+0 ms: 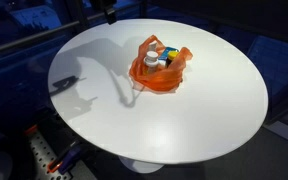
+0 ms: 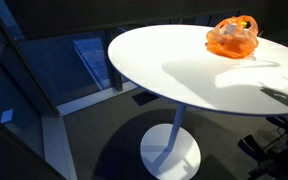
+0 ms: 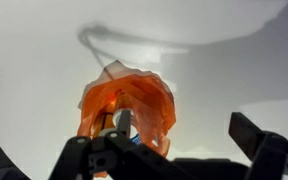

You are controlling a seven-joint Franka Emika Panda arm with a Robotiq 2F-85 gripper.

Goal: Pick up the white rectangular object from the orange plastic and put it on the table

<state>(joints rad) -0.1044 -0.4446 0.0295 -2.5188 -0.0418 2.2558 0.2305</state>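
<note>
I need to move my gripper to the white rectangular object's upper end (image 1: pixel 157 48) (image 3: pixel 133 130), next to the blue item at the far side of the orange bag, and close it there.
An orange plastic bag (image 1: pixel 159 68) sits open on the round white table (image 1: pixel 214 110); it also shows in an exterior view (image 2: pixel 232 38) and in the wrist view (image 3: pixel 124 100). Inside it lies a white object (image 1: pixel 155 62) among small coloured items; its shape is hard to tell. In the wrist view a bit of white (image 3: pixel 117 119) shows in the bag's mouth beside my left finger. My gripper (image 3: pixel 184 132) is open and empty, above the table, with the bag at its left finger. In an exterior view only its dark tip (image 1: pixel 106 10) shows at the top edge.
The shadow of my gripper lies near the table's edge, also seen in an exterior view (image 2: pixel 276 97). The arm's shadow falls across the tabletop. The table stands on a white pedestal base (image 2: pixel 170 152) over a dark floor.
</note>
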